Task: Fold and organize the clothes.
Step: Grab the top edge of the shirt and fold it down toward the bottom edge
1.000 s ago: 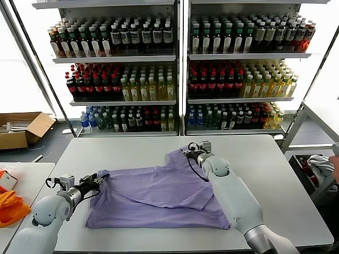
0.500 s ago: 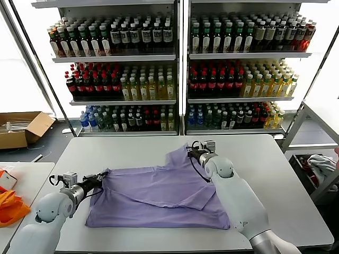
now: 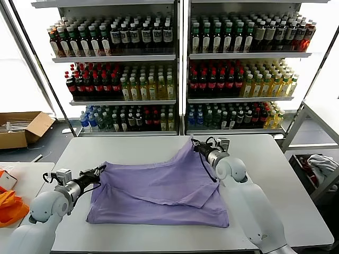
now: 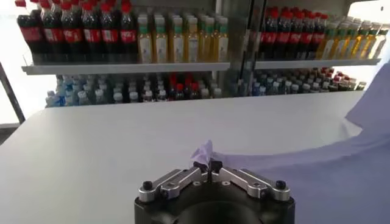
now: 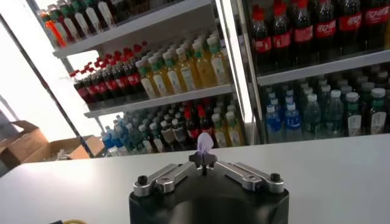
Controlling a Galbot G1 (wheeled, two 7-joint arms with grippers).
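Note:
My left gripper will release the lavender T-shirt's pinched corner, now held just above the table, on the shirt's near corner (image 3: 94,208) toward the orange fabric.
The lavender T-shirt (image 3: 159,190) lies spread on the white table (image 3: 132,151), partly folded over itself. My left gripper (image 3: 99,170) is shut on its left corner, just above the table; the pinched tip shows in the left wrist view (image 4: 203,152). My right gripper (image 3: 195,144) is shut on the far right corner and holds it raised, so the cloth slopes up to it. A small tuft of fabric (image 5: 205,142) sticks out between its fingers. The printed graphic is hidden.
Shelves of bottles (image 3: 175,69) stand behind the table. A cardboard box (image 3: 21,128) sits on the floor at the far left. Orange fabric (image 3: 10,206) lies on a side table at the left. A greyish-white cloth bundle (image 3: 323,164) sits in a black crate at the right.
My right gripper has lifted its corner and moved right and away, pulling the cloth taut. My left gripper has shifted slightly left with its corner.

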